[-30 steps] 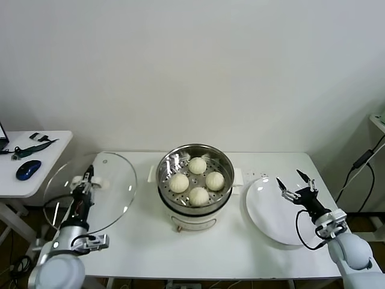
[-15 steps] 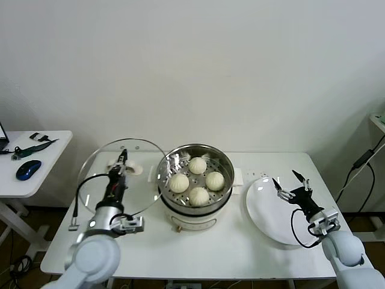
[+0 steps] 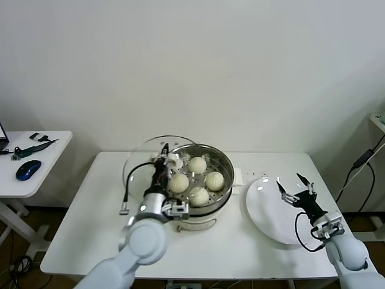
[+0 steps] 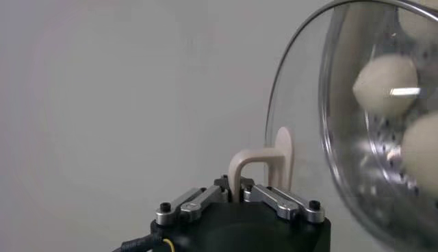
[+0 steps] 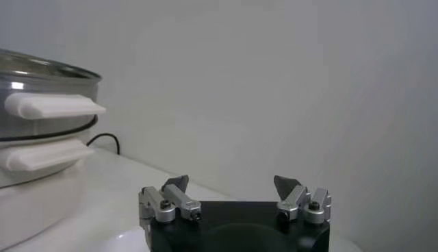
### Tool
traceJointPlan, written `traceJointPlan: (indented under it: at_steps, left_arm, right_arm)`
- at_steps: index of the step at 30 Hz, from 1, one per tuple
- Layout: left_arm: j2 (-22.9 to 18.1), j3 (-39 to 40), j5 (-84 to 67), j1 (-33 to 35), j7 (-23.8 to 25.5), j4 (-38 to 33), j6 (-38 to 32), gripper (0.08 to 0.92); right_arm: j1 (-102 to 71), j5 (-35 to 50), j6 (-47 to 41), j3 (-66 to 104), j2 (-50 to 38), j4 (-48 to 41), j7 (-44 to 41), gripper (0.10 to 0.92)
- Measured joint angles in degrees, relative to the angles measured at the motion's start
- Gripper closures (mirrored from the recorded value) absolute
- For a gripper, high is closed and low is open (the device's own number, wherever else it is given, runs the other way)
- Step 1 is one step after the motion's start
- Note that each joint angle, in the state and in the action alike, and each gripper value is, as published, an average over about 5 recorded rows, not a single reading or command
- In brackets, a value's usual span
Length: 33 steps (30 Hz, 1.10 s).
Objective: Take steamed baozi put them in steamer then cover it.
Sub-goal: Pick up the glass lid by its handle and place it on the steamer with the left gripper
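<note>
Next, my left gripper releases the clear glass cover flat over the cream-white baozi (image 3: 195, 177), so that it rests on the shiny steamer's rim.
Several cream-white baozi (image 3: 197, 165) lie in the shiny steamer (image 3: 224, 162) on its white pot base at the table's middle. My left gripper (image 3: 163, 155) is shut on the white handle (image 4: 256, 168) of the clear glass cover (image 3: 141, 153). The cover hangs about level in the air, partly over the steamer's left side. In the left wrist view the baozi (image 4: 384, 83) show through the cover's glass (image 4: 301, 103), and the left gripper (image 4: 236, 188) pinches the handle's loop. My right gripper (image 3: 296, 186) stands open over the white plate (image 3: 271, 217); the right gripper (image 5: 233, 185) holds nothing.
A small side table (image 3: 51, 141) at the far left carries a blue mouse (image 3: 28, 169) and small items. The steamer's white side handle (image 5: 51, 105) juts toward the right arm. A cable (image 3: 361, 162) hangs at far right.
My left arm has carried the glass cover to the right, from above the table's left edge to the steamer's left rim. The right gripper has hardly moved and stays open.
</note>
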Motion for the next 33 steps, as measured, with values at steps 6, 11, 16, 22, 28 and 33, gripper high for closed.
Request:
traceJointPlan:
  at_steps: [6, 11, 16, 22, 28, 33]
  left_arm:
    - [-5.4, 2.4, 1.7, -3.0, 1.4, 4.3, 0.0, 0.845]
    - [-8.4, 3.4, 2.4, -3.8, 2.2, 7.4, 0.0, 0.845]
    - [-10.8, 4.1, 3.0, -4.3, 2.5, 9.8, 0.0, 0.845]
    - [-13.0, 4.4, 4.0, -4.7, 2.7, 12.1, 0.0, 0.845]
    - [-14.1, 4.2, 4.7, -5.0, 3.0, 14.2, 0.0, 0.845]
    - [-14.7, 4.3, 5.2, -4.9, 3.0, 15.6, 0.0, 0.845]
  right_arm:
    - [-0.5, -0.5, 0.2, 0.8, 0.1, -0.3, -0.2, 0.203]
    - [-0.6, -1.0, 0.3, 1.2, 0.2, -0.6, -0.5, 0.203]
    - [-0.6, -1.3, 0.4, 1.3, 0.5, -0.9, -0.7, 0.203]
    - [-0.7, -1.6, 0.6, 1.6, 0.6, -1.1, -1.0, 0.203]
    - [-0.8, -1.7, 0.7, 2.0, 0.4, -1.3, -1.3, 0.203]
    - [-0.8, -1.8, 0.7, 2.1, 0.6, -1.4, -1.5, 0.203]
